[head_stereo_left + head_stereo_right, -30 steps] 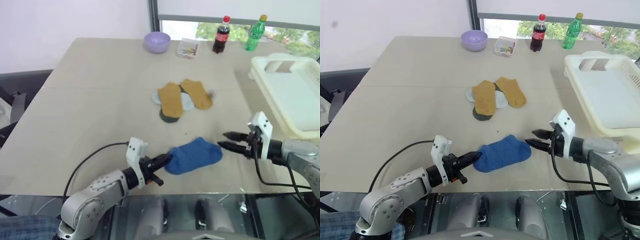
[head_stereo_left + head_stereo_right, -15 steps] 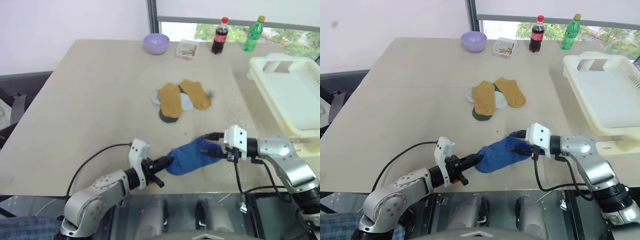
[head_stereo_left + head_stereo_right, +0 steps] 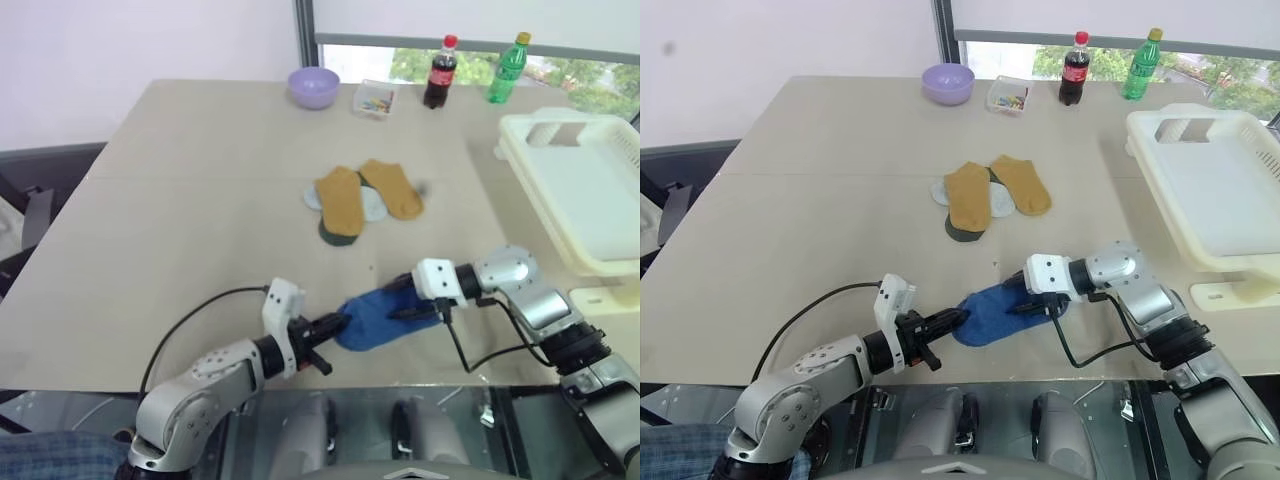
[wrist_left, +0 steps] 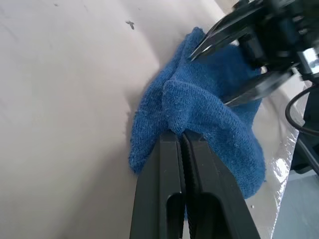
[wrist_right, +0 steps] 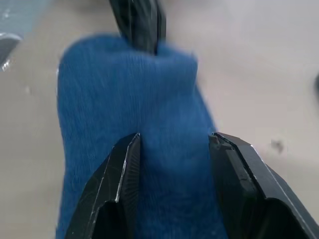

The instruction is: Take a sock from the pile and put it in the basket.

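Next, I let go of the royal blue sock with my left gripper on the bare table (image 3: 394,287) just in front of the sock pile.
A royal blue sock (image 3: 385,310) lies near the table's front edge, apart from the pile (image 3: 360,200) of mustard-yellow, pale and dark socks at mid-table. My left gripper (image 3: 338,323) is shut on the sock's left end, pinching up a fold (image 4: 182,137). From the right, my right gripper (image 3: 398,302) reaches over the sock's other end. It is open, and its fingers (image 5: 127,164) straddle the blue fabric (image 5: 129,89). The cream-white basket (image 3: 590,200) stands at the table's right edge.
A purple bowl (image 3: 314,85), a small clear box (image 3: 375,97), a cola bottle (image 3: 441,72) and a green bottle (image 3: 505,68) line the far edge. The sock lies close to the table's front edge (image 3: 300,385).
My right gripper has swung left and down, rolling as it went, from beside the sock's right end to astride it. The left gripper has held its pinch in place.
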